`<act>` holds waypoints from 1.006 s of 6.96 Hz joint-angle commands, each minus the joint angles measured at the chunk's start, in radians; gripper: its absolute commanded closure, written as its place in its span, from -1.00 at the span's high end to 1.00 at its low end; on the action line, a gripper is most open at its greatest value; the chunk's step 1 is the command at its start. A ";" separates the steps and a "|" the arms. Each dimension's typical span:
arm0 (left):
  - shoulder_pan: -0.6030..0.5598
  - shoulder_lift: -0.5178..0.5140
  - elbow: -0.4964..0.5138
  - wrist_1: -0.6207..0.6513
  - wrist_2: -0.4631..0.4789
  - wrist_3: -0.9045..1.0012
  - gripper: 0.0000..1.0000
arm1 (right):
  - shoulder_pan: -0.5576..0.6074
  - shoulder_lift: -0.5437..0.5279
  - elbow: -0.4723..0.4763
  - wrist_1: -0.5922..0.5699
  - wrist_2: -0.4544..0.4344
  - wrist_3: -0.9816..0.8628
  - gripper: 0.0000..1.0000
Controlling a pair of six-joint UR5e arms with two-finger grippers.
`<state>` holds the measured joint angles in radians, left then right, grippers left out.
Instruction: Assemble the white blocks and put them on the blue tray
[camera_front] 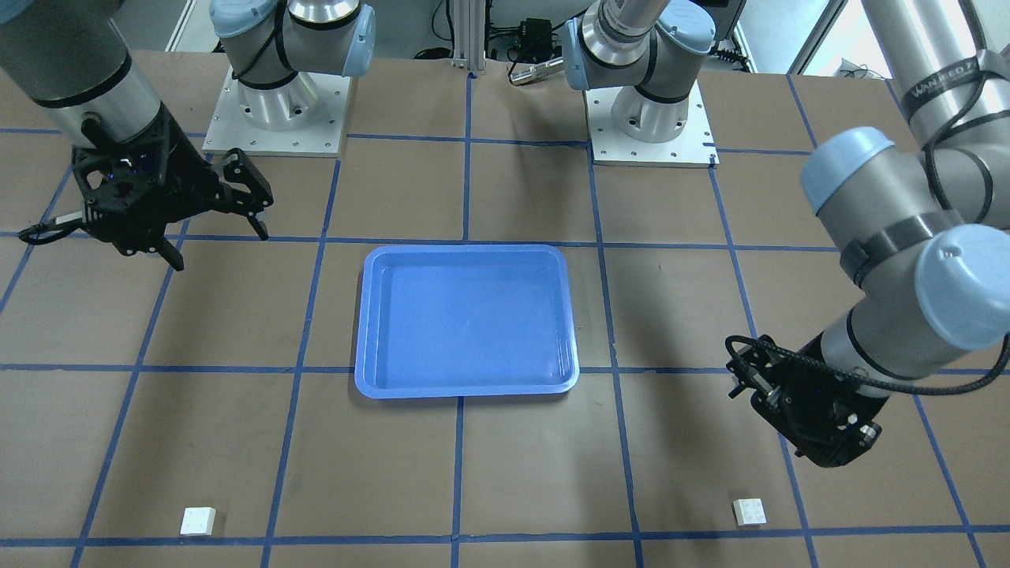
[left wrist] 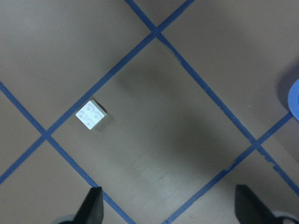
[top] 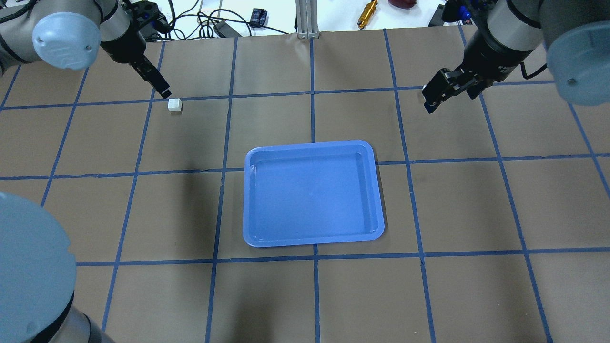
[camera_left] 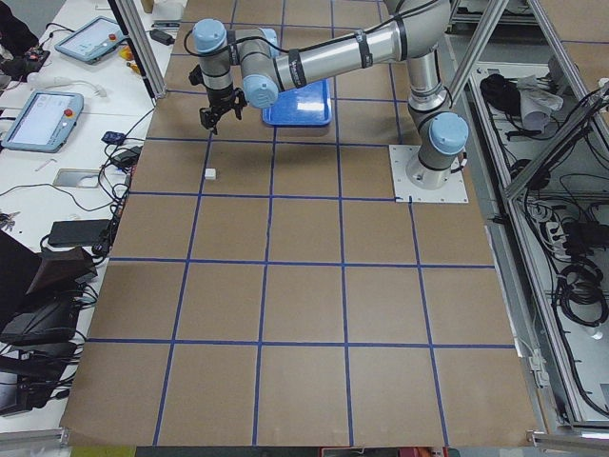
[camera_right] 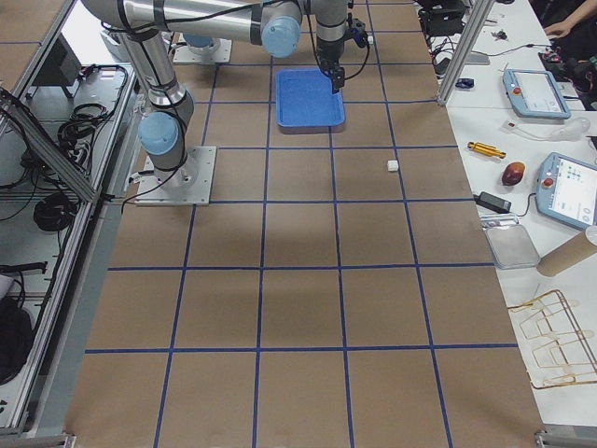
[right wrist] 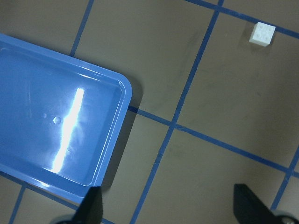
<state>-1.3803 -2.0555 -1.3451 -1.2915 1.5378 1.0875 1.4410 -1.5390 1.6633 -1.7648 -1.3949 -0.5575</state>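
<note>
Next, I close my left gripper on the outer end (camera_front: pixel 757 512) (left wrist: pixel 87 118) of the white block nearest to it, the end farther from the other white block.
The blue tray (camera_front: pixel 465 251) lies empty at the table's middle, also in the overhead view (top: pixel 310 241). One white block (camera_front: pixel 749 511) lies on the paper near my left gripper (camera_front: pixel 743 380), which hovers open well above it (top: pixel 175 105) and off to one side. The left wrist view shows this block (left wrist: pixel 91 115) ahead of the open fingertips (left wrist: pixel 93 207), studs up. The other white block (camera_front: pixel 197 521) lies alone on my right side. My right gripper (camera_front: pixel 217 244) is open and empty, high above the table; its wrist view shows that block (right wrist: pixel 262 34) and the tray's corner (right wrist: pixel 122 88).
Brown paper with a blue tape grid covers the table. The two arm bases (camera_front: pixel 276 110) stand at the robot's edge. Cables and tools (top: pixel 367 12) lie beyond the far edge. In the overhead view my right arm hides the second block.
</note>
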 commanded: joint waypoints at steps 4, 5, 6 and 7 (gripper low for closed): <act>0.086 -0.247 0.194 0.003 -0.087 0.677 1.00 | -0.132 0.183 -0.004 -0.136 0.236 -0.577 1.00; 0.086 -0.282 0.214 0.004 -0.109 0.727 1.00 | -0.148 0.238 -0.004 -0.204 0.250 -0.664 1.00; 0.087 -0.311 0.210 0.012 -0.169 0.738 1.00 | -0.155 0.299 -0.010 -0.270 0.287 -0.705 0.99; 0.099 -0.327 0.202 0.020 -0.217 0.736 1.00 | -0.166 0.342 -0.052 -0.277 0.309 -0.726 0.99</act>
<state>-1.2908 -2.3553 -1.1398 -1.2801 1.3786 1.8108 1.2877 -1.2572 1.6451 -2.0076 -1.1183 -1.2415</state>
